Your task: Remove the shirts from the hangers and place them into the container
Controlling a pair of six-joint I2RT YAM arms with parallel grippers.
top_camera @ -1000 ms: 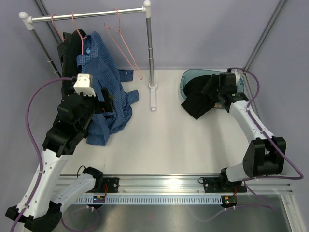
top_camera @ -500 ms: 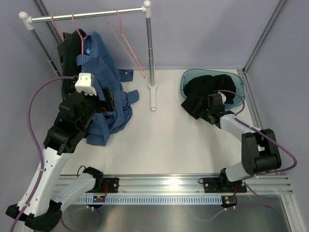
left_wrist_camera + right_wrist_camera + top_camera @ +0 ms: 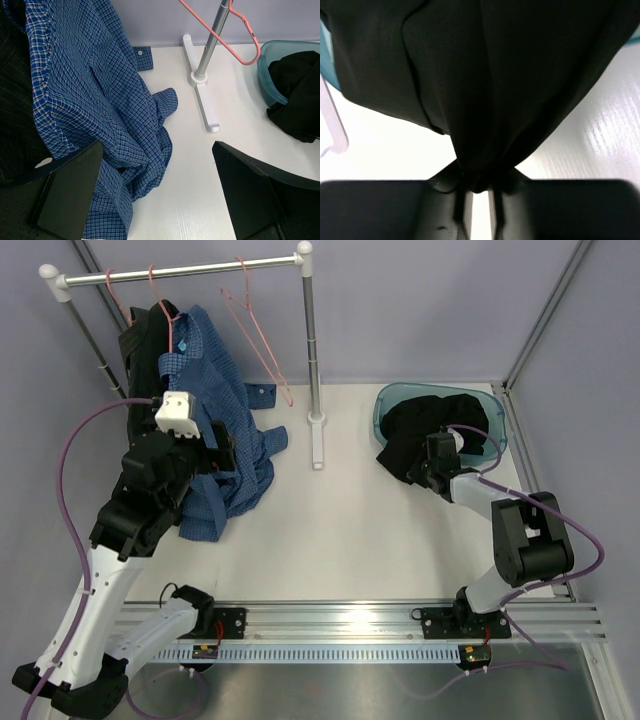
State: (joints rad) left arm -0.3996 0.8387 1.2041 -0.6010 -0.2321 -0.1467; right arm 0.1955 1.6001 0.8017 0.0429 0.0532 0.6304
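Next, my right gripper releases the loose fold of the black shirt, setting it free on the heap in the middle of the teal container (image 3: 432,424).
A black shirt (image 3: 425,425) lies in the teal container (image 3: 494,422), one part spilling over its near-left rim onto the table. My right gripper (image 3: 418,472) is low at that overhang, shut on a bunched fold of the black shirt (image 3: 485,100). A blue checked shirt (image 3: 225,420) hangs from a pink hanger (image 3: 165,305) and trails onto the table. Behind it another dark shirt (image 3: 140,340) hangs. An empty hanger (image 3: 258,340) dangles from the rail. My left gripper (image 3: 160,195) stands open beside the blue shirt (image 3: 90,100), holding nothing.
The white-and-silver rail (image 3: 180,270) spans the back left; its upright post (image 3: 312,340) and foot (image 3: 318,445) stand mid-table between the arms. A purple cable loops off each arm. Bare white tabletop (image 3: 340,530) lies between the blue shirt and the container.
My right gripper dropped from above the container to the table at its near-left rim and closed on the overhanging black cloth. The left arm stayed put.
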